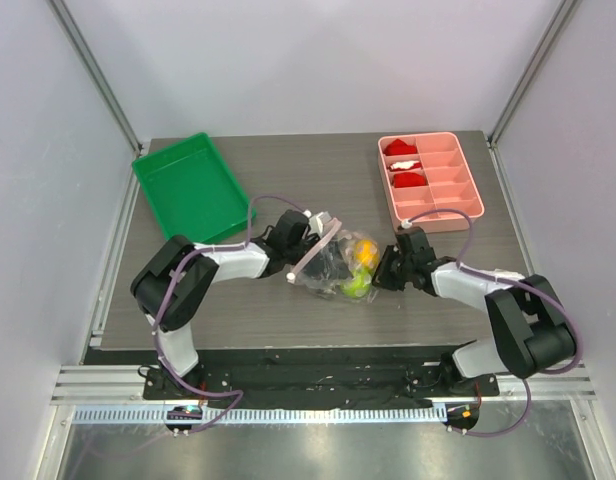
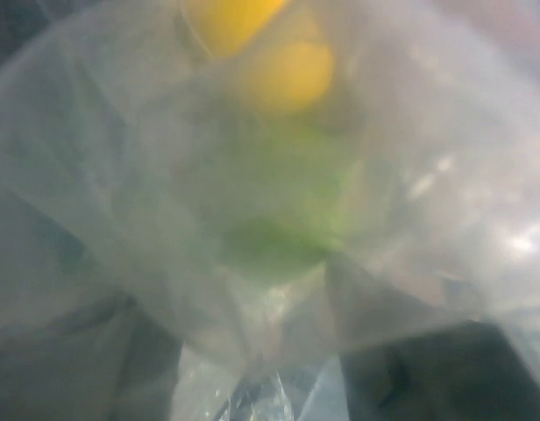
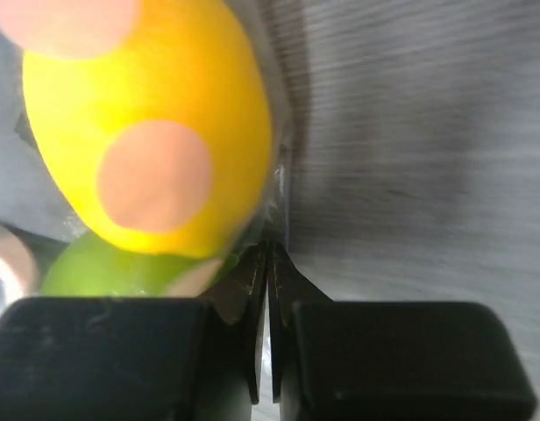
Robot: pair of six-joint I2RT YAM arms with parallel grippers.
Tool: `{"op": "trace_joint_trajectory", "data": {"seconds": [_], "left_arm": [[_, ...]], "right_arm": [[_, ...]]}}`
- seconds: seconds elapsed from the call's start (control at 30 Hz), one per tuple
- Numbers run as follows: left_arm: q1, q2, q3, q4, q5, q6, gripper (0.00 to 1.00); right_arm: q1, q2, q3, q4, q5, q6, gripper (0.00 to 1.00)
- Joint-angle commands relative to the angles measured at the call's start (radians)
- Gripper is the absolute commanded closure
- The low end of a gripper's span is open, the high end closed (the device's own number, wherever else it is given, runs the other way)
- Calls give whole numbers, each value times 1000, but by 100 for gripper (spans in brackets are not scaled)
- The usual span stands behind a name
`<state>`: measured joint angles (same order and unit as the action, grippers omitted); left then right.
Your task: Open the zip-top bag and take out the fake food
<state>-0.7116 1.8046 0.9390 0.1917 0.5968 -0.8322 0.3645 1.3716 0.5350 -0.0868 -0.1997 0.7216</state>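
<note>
The robot's right gripper pinches only the bag's edge beside the green fruit, so it should open and go to the bag's loose corner (image 1: 371,298) while the left gripper takes the green fruit to the green bin.
The zip-top bag (image 1: 330,268) lies crumpled at the table's middle, its pink zip strip (image 1: 310,255) on the left side. Inside it sits the fake food: a yellow-orange fruit (image 1: 365,251) and a lime green fruit (image 1: 355,286). My right gripper (image 1: 385,270) is at the bag's right edge. In the right wrist view its jaws (image 3: 268,254) are shut on a fold of clear film, with the yellow fruit (image 3: 147,132) and the green fruit (image 3: 112,267) just beyond. My left gripper (image 1: 318,232) is inside the bag, through its open zip side. Bag film (image 2: 270,219) fills its view, and its dark fingers (image 2: 445,377) stand apart.
A green tray (image 1: 193,186) sits at the back left. A pink divided box (image 1: 458,205) at the back right holds red-and-white toy pieces (image 1: 403,163). Grey walls close in the table on three sides.
</note>
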Motion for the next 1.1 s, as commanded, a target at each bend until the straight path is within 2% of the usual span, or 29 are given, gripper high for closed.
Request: {"op": "trace_joint_trajectory", "data": {"seconds": [0.0,0.23,0.37,0.53,0.6,0.67,0.7,0.77,0.83,0.87,0.97,1.07], "left_arm": [[-17,28,44,46,11,-10,33],[-31,94,78,74,21,-28,30],[-40,107,66,118,12,-57,22],[-40,65,37,103,-130,-10,23],[-42,59,41,86,-159,17,30],[-42,39,43,54,-183,31,42],[-42,29,40,45,-193,42,57],[-42,-22,41,-15,-222,60,73],[-42,-68,46,-70,-256,105,82],[-42,-91,47,-133,-291,123,93],[-40,-183,49,-220,-322,177,100],[-40,-235,72,-294,-365,209,100]], "right_arm": [[34,47,40,205,-101,53,91],[71,112,46,311,-175,111,98],[116,153,69,337,-191,133,98],[125,153,27,381,-228,168,98],[126,144,19,378,-221,164,98],[125,133,23,349,-193,144,98],[125,118,26,317,-178,121,98],[104,104,26,282,-121,99,98],[71,83,17,245,-93,72,98],[45,75,17,237,-61,59,98],[31,29,33,161,11,-5,98],[27,-9,33,131,63,-24,98]]}}
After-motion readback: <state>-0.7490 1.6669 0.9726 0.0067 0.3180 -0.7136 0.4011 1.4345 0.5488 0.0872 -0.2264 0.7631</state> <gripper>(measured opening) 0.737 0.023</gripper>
